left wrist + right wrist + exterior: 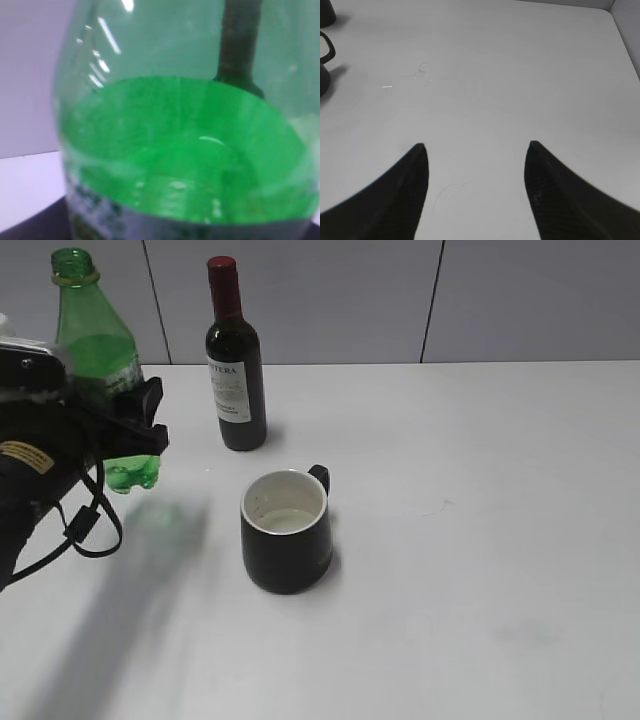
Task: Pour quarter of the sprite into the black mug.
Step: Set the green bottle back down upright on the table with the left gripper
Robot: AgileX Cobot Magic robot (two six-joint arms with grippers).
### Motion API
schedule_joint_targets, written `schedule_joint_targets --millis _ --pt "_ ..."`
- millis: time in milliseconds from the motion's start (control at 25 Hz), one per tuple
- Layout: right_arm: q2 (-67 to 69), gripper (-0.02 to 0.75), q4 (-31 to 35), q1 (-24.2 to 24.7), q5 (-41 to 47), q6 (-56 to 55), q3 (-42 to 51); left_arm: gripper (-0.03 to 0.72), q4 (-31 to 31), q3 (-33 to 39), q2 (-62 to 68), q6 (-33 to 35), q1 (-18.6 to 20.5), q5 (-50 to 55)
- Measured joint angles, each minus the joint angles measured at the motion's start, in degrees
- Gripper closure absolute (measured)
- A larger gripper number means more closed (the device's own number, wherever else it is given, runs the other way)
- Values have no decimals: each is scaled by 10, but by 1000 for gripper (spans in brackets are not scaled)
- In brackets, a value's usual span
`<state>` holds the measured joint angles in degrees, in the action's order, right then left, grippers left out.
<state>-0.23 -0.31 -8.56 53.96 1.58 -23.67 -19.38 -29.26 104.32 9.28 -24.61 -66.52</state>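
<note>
Next, my left hand releases the sprite on the white table [160, 480] beside the dark wine bottle, slightly nearer the front.
The sprite [95, 340] is a green bottle with no cap, upright at the far left, its base lifted off the table. My left gripper [132, 428] is shut on its lower body. In the left wrist view the sprite [175, 150] fills the frame, with green-tinted liquid up to about mid frame. The black mug [287, 532] stands on the table right of the bottle and nearer the camera, with its handle at the back right. Its white inside seems to hold a little pale liquid. My right gripper [476, 145] is open and empty over bare table; the mug's handle [326, 49] shows at the left edge.
A dark wine bottle [235, 370] with a red top stands behind the mug, close to the right of the sprite; it shows through the green plastic in the left wrist view [240, 45]. The white table [480, 540] runs back to a grey wall.
</note>
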Motion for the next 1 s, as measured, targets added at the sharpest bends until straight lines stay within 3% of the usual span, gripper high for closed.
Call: schedule_joint_targets --millis 440,1000 --pt "0 274 0 0 0 0 0 221 130 -64 17 -39 86 10" --pt "0 274 0 0 0 0 0 222 144 -150 116 -50 92 31"
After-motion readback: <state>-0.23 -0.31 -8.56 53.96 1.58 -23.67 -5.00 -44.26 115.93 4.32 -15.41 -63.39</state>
